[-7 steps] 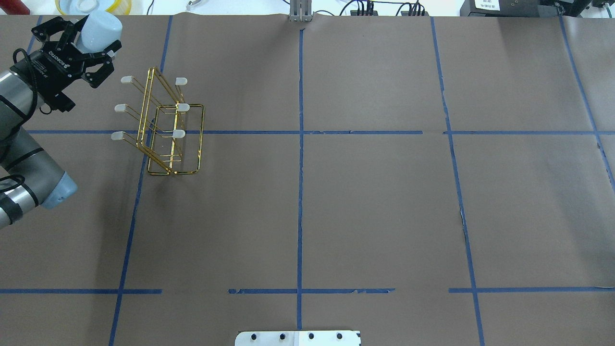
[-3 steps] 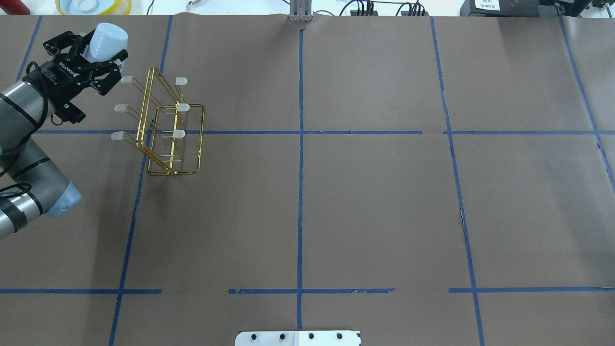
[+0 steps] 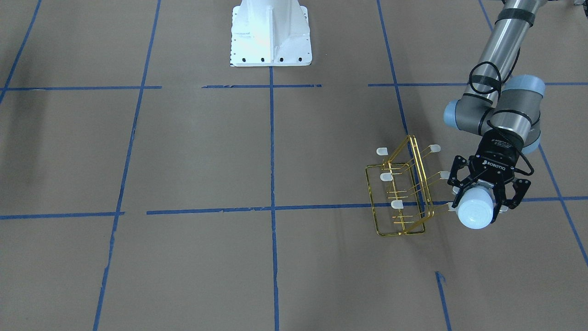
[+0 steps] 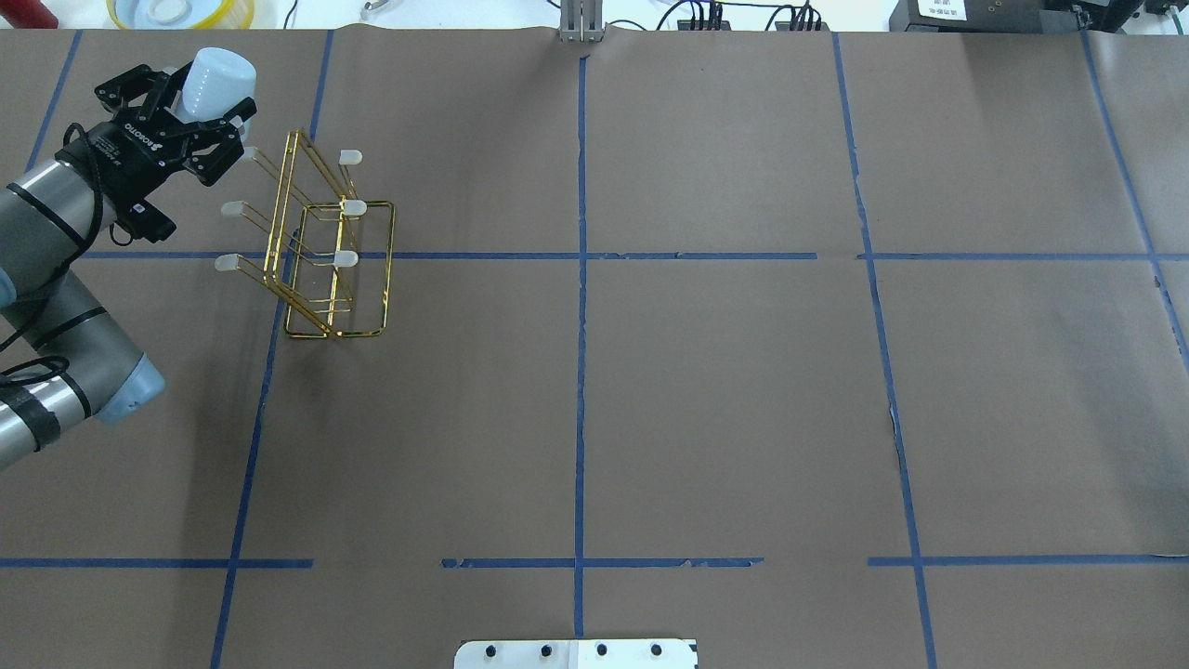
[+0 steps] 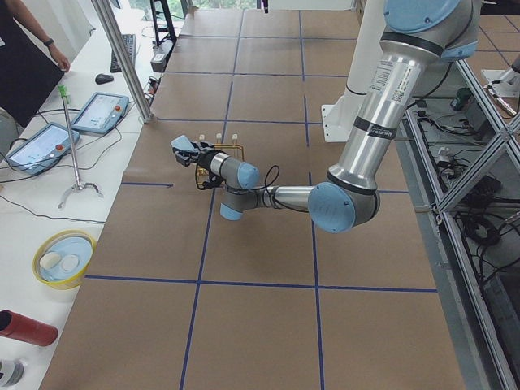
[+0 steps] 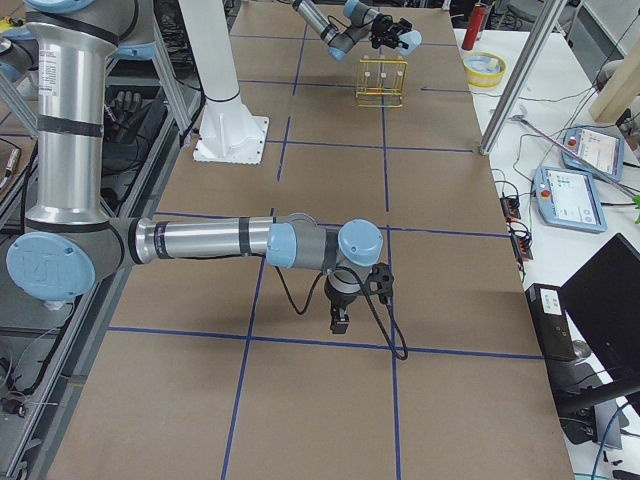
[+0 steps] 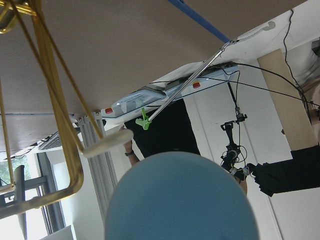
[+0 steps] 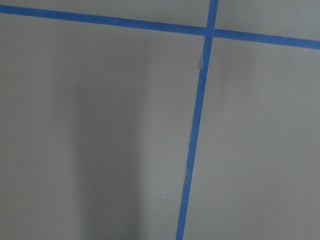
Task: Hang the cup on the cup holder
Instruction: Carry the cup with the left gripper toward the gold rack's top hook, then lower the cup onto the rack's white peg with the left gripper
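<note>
I will use my left gripper to hang the pale blue-white cup on the gold cup holder's white-capped peg (image 3: 461, 209) (image 7: 107, 143) that is closest to it.
My left gripper (image 4: 197, 96) is shut on the pale blue-white cup (image 4: 219, 72) and holds it in the air, bottom end outward. It sits just beside the far left prong of the gold wire cup holder (image 4: 327, 251). In the front-facing view the cup (image 3: 475, 212) hangs in the gripper (image 3: 482, 196) to the right of the holder (image 3: 404, 202). The left wrist view shows the cup's rounded end (image 7: 180, 200) next to a white-capped prong (image 7: 107, 142). No cup is on the holder. My right gripper (image 6: 356, 290) shows only in the exterior right view and at the top edge of the exterior left view, high above the table. I cannot tell its state.
A yellow-rimmed dish (image 4: 181, 11) and a red cylinder (image 4: 26, 13) lie beyond the table's far left edge. The white robot base (image 3: 271, 34) stands at the table's robot side. Blue tape lines cross the brown table cover (image 4: 743, 390).
My left gripper has carried the cup to the right, closer to the holder's far left prong. The holder has not moved.
</note>
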